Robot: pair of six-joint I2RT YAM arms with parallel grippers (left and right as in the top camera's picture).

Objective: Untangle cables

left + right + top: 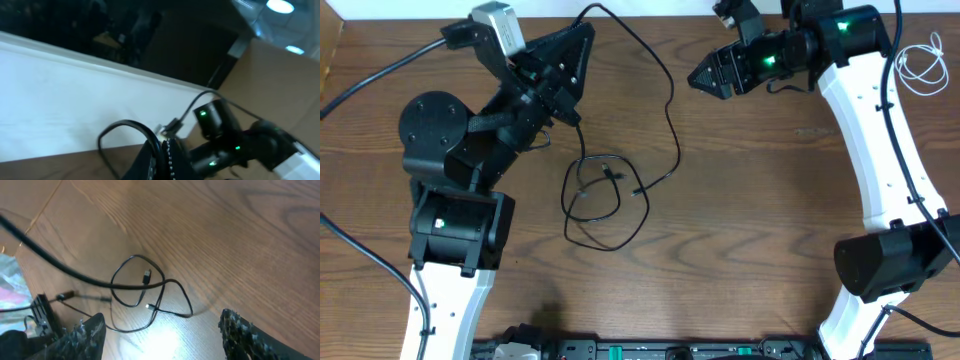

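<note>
The black cable's raised arc (645, 47) (65, 270), between my left gripper and the loops, is the next place that my right gripper needs to go to and close on.
The black cable (672, 120) runs from my left gripper (584, 30) at the back, curves right and falls into loose loops (595, 200) mid-table, its end plugs lying inside the loops. In the left wrist view my left gripper (164, 150) is shut on this cable (107, 134), which arcs out to the left of the fingers. My right gripper (700, 78) hovers open and empty at the back right. In the right wrist view its fingers (160, 335) frame the black loops (135, 285) below. The white cable (922, 66) lies coiled at the far right edge, apart from the black one.
The left arm's base and body (450, 150) fill the left side. The right arm (875, 150) runs along the right side. Thick black arm wires (365, 75) cross the far left. A wall and a cardboard box (280, 85) stand behind the table.
</note>
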